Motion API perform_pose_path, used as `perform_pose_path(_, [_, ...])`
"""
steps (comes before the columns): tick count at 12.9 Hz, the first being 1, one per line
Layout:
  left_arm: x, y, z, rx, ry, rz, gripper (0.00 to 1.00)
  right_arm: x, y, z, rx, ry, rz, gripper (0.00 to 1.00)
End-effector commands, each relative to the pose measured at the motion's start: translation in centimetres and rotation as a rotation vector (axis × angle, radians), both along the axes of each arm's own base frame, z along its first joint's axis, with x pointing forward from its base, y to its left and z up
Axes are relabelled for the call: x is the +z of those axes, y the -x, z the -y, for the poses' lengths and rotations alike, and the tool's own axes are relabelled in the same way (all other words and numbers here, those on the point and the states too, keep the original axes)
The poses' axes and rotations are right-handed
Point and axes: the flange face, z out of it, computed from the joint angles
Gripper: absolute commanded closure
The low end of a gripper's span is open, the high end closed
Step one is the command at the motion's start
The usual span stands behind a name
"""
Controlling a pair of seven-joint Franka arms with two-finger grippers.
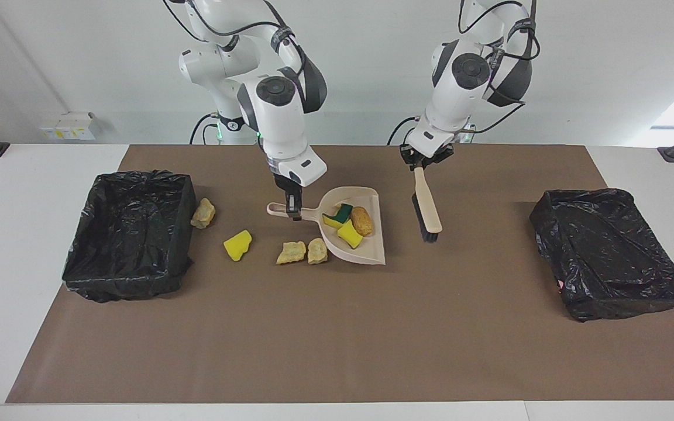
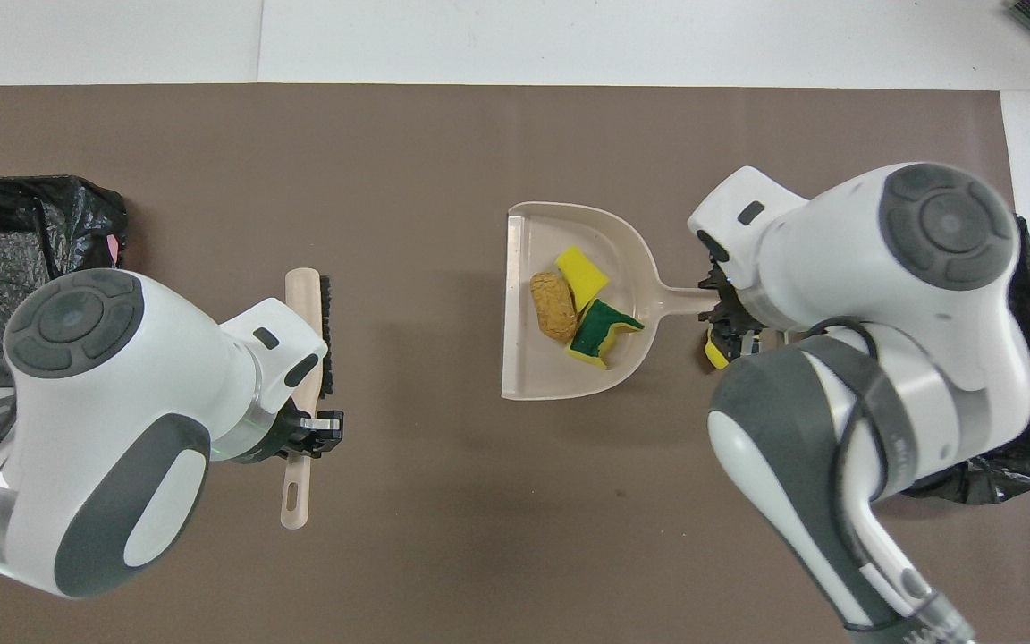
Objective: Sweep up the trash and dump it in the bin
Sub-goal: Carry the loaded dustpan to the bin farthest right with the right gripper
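Next, I put the brush down on the bare mat [image 2: 509,533] between the two bins, toward my side of the table, with my left gripper.
My right gripper [image 1: 293,211] is shut on the handle of the beige dustpan [image 1: 373,248], which hangs just above the mat. In the pan lie three pieces of trash: a yellow-and-green chunk [image 1: 340,216], a tan one [image 1: 363,221] and a yellow one [image 1: 350,234]. The overhead view shows the same pan [image 2: 540,362] and my right gripper [image 2: 719,309] at its handle. More trash [image 1: 291,252] lies on the mat beside the pan, toward the black-lined bin [image 1: 129,234]. My left gripper [image 1: 420,162] is shut on the brush [image 1: 427,207], which hangs bristles down.
A yellow chunk [image 1: 237,244] and a tan chunk [image 1: 203,213] lie between the pan and the bin at the right arm's end. A second black-lined bin [image 1: 606,251] stands at the left arm's end. The brown mat [image 1: 337,333] covers the table.
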Motion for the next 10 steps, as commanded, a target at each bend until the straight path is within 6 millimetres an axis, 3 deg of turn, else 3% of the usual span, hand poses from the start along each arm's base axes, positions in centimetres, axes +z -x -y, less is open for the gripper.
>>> perform_pose_path(1, [0.1,1.7,0.7,-0.019,-0.012,0.027,1.00,2.7,-0.4,6.8,0.011,-0.016,-0.012,1.00])
perform_pose_path(3, [-0.1,4.0,4.3,-0.049,-0.004,0.055,1.00,3.5,-0.8,12.6,0.007,-0.010,-0.024,1.00])
perform_pose_path(5, [-1.0,6.9,9.4,-0.012,-0.010,0.073,1.00,3.5,-0.7,19.1,-0.024,-0.004,-0.026,1.00])
perform_pose_path(8, [-6.4,11.1,16.0,0.045,-0.041,0.070,1.00,3.6,0.4,27.7,-0.046,0.029,-0.018,1.00])
perform_pose_path(10, [-8.2,12.9,17.6,0.052,-0.006,0.095,1.00,3.6,1.4,31.7,-0.036,0.067,-0.021,1.00])
